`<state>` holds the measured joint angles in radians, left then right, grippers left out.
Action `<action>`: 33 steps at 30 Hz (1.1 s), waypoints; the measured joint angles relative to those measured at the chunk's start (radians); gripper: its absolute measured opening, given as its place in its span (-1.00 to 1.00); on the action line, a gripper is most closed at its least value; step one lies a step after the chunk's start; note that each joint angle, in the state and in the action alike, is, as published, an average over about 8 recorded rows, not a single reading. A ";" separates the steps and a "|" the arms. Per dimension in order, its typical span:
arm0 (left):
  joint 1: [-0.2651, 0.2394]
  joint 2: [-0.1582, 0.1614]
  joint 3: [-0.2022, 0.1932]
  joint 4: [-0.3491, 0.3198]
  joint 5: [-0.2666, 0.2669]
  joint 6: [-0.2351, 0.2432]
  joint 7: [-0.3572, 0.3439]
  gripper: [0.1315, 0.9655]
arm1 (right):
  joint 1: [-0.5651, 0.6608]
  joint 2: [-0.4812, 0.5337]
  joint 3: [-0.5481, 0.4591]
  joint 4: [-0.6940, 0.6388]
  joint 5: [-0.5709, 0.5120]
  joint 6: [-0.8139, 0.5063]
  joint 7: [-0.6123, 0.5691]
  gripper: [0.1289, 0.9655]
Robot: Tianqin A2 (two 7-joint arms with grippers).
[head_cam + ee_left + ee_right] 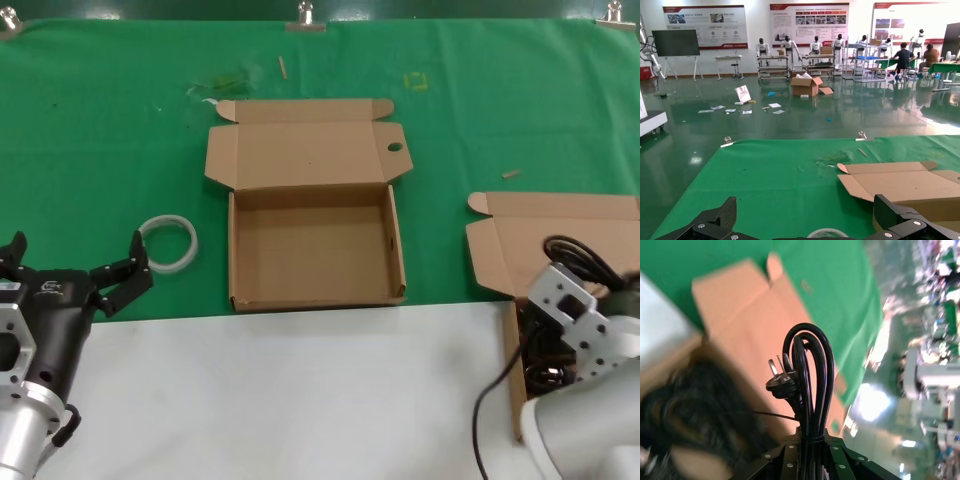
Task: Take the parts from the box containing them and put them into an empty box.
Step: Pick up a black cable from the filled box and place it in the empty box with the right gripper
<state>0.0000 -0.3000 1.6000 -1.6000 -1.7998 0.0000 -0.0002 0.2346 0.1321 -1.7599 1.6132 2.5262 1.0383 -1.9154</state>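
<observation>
I should use my right gripper to set the black power cord bundle down in the empty box's back corner (271, 222), toward the white ring.
My right gripper (811, 442) is shut on a black power cord bundle (807, 375) with its plug end sticking up, held above the cardboard box containing the cords (560, 235) at the right. In the head view the cord (580, 257) loops over the right wrist, and more black cords (545, 372) lie in that box. The empty box (312, 250), with a round hole in its lid flap (394, 148), stands open at the table's middle. My left gripper (118, 282) is open and empty at the near left, beside the white ring.
A white translucent ring (170, 243) lies on the green cloth left of the empty box; its edge shows in the left wrist view (827, 233). White tabletop runs along the near side. Small scraps lie on the cloth at the back.
</observation>
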 joint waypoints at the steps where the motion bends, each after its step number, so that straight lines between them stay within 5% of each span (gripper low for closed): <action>1: 0.000 0.000 0.000 0.000 0.000 0.000 0.000 1.00 | 0.008 0.000 -0.013 0.002 -0.001 -0.003 0.004 -0.83; 20: 0.000 0.000 0.000 0.000 0.000 0.000 0.000 1.00 | 0.237 0.001 -0.332 -0.284 0.108 -0.278 0.216 -0.83; 33: 0.000 0.000 0.000 0.000 0.000 0.000 0.000 1.00 | 0.356 0.004 -0.566 -0.349 0.219 -0.418 0.453 -0.83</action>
<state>0.0000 -0.3000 1.6000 -1.6000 -1.7998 0.0000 -0.0003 0.5904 0.1363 -2.3260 1.2644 2.7453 0.6204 -1.4629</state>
